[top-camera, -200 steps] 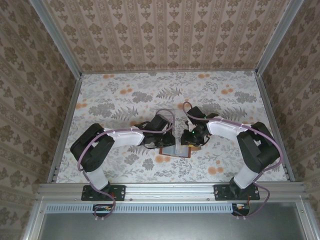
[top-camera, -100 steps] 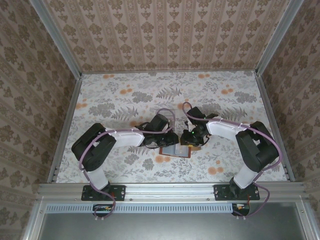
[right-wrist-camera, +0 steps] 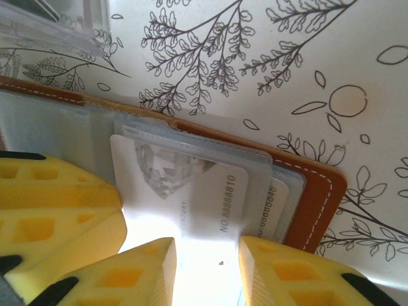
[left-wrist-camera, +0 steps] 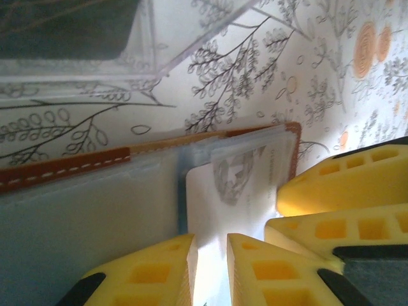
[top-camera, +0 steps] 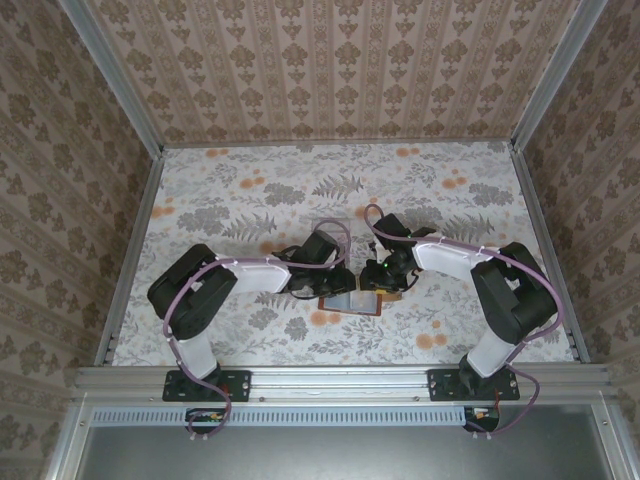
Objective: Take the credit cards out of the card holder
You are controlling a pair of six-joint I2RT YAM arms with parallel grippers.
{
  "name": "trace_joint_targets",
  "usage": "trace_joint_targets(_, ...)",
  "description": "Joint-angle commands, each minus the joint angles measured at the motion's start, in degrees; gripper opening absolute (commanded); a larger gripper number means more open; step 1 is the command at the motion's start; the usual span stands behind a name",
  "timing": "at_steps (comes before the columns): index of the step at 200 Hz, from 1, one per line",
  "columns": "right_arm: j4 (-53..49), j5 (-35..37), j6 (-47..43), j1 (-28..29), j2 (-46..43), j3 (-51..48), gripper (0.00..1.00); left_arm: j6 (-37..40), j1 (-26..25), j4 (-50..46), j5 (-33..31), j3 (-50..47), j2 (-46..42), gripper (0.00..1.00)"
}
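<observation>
Both left fingers sit over the silver card's side, so next I open them wider and pinch the card's edge (left-wrist-camera: 188, 201) beside the fold.
The card holder (top-camera: 352, 303) lies open on the table, brown leather edge (left-wrist-camera: 64, 172) and grey pockets up. A silver credit card (right-wrist-camera: 191, 185) sticks partly out of its right-hand pocket (right-wrist-camera: 319, 191), and a second card (right-wrist-camera: 271, 207) sits deeper behind it. My left gripper (top-camera: 338, 287) is over the same silver card (left-wrist-camera: 236, 185), jaws only a little apart (left-wrist-camera: 210, 241), and the card face shows flat in the gap. My right gripper (top-camera: 377, 280) is open (right-wrist-camera: 207, 245) with both tips over the card. Its yellow fingers (left-wrist-camera: 338, 191) crowd in from the right.
A clear plastic tray (top-camera: 335, 225) lies just beyond the wallet (left-wrist-camera: 146, 38) (right-wrist-camera: 57, 25), holding something dark. The floral table (top-camera: 230, 190) is walled on three sides. Both arms meet at the wallet, fingers nearly touching.
My left arm has crept slightly right, toward the wallet. The right arm and the wallet look unmoved.
</observation>
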Motion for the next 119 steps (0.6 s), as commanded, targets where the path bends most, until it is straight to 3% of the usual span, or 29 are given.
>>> trace_joint_targets(1, -1.57, 1.80, -0.39, 0.23, 0.57, -0.24, 0.38, 3.80, 0.15, -9.54, -3.91, 1.63, -0.98, 0.23)
trace_joint_targets(119, -3.67, 1.99, -0.61, 0.24, -0.11, 0.63, 0.38, 4.22, 0.06, -10.10, -4.50, 2.45, -3.31, 0.30)
